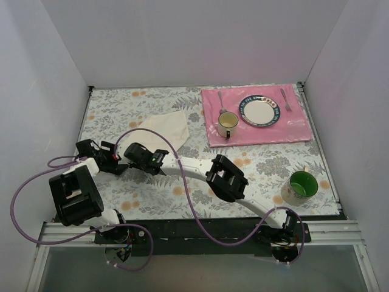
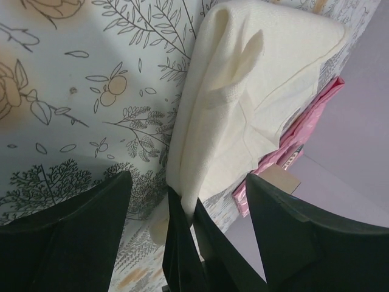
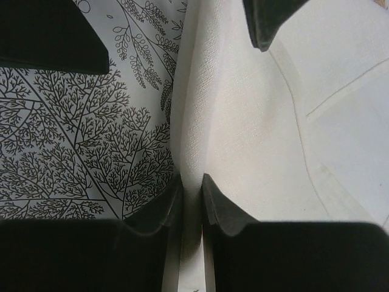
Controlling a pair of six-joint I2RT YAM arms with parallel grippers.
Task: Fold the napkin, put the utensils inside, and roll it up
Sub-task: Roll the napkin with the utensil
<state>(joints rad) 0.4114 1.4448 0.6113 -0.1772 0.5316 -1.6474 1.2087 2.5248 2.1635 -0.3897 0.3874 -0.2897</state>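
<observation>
Next, my left gripper should take the napkin's fold [image 2: 203, 137] before my right gripper lets go, because my right gripper is pinching the folded edge and holding it between my left gripper's open fingers.
The off-white napkin [image 1: 168, 128] lies creased on the patterned table, left of centre. My right gripper [image 3: 191, 182] is shut on a folded edge of the napkin [image 3: 243, 121], its fingers [image 2: 180, 243] rising between the left gripper's fingers in the left wrist view. My left gripper [image 2: 188, 179] stands open and wide around that same pinched edge, touching nothing. From above, both grippers meet just in front of the napkin, left gripper [image 1: 120, 162] beside right gripper [image 1: 135, 159]. The utensils are on the pink placemat.
A pink placemat [image 1: 267, 131] at the back right carries a plate [image 1: 261, 112], a mug [image 1: 228, 123], a small spoon [image 1: 221, 101] and a fork [image 1: 285, 100]. A green cup [image 1: 301, 185] stands near the right front. The right arm [image 1: 226, 177] stretches diagonally across the table.
</observation>
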